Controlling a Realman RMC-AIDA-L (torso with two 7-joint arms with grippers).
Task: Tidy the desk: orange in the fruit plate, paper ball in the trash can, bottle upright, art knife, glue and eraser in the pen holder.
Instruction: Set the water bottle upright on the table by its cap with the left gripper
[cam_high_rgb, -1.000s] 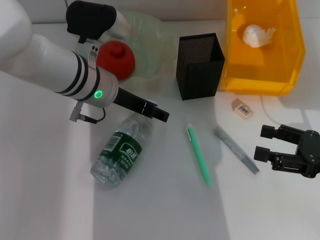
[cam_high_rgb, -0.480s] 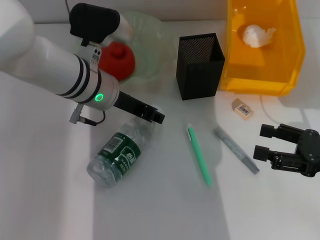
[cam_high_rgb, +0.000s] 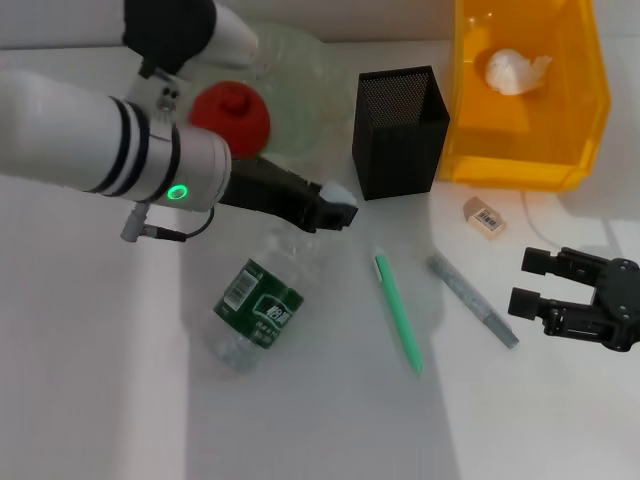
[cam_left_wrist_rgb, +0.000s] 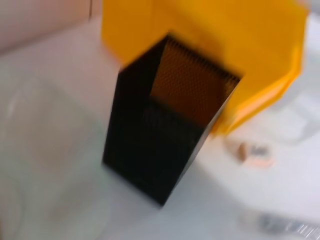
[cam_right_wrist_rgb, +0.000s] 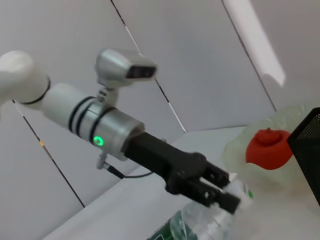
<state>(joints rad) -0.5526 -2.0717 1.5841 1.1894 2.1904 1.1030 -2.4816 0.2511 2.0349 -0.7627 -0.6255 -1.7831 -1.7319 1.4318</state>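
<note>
The robot's left gripper needs to stand the bottle upright on the table (cam_high_rgb: 224, 237) in front of the orange's fruit plate and then release it.
My left gripper (cam_high_rgb: 335, 212) is shut on the neck of the bottle (cam_high_rgb: 257, 315), whose cap end is raised so that it leans on its base; the right wrist view shows the same grip on the bottle (cam_right_wrist_rgb: 200, 222) by the left gripper (cam_right_wrist_rgb: 220, 194). The orange (cam_high_rgb: 232, 118) sits in the fruit plate (cam_high_rgb: 295, 75). Inside the trash can (cam_high_rgb: 520, 150) lies the paper ball (cam_high_rgb: 515, 70). Beside the can stands the pen holder (cam_high_rgb: 400, 130). On the table lie the eraser (cam_high_rgb: 484, 217), a green art knife (cam_high_rgb: 398, 312) and the grey glue (cam_high_rgb: 472, 298). My right gripper (cam_high_rgb: 533, 285) rests open at the right.
The left wrist view looks at the pen holder (cam_left_wrist_rgb: 165, 140), the trash can (cam_left_wrist_rgb: 225, 40) and the eraser (cam_left_wrist_rgb: 255, 152). A thin shadow (cam_high_rgb: 535, 225) falls on the table near the eraser. My left forearm (cam_high_rgb: 110, 150) crosses in front of the fruit plate.
My left gripper has closed on the bottle's neck and lifted it up and to the right, tilting the bottle off the table. The right arm has not moved.
</note>
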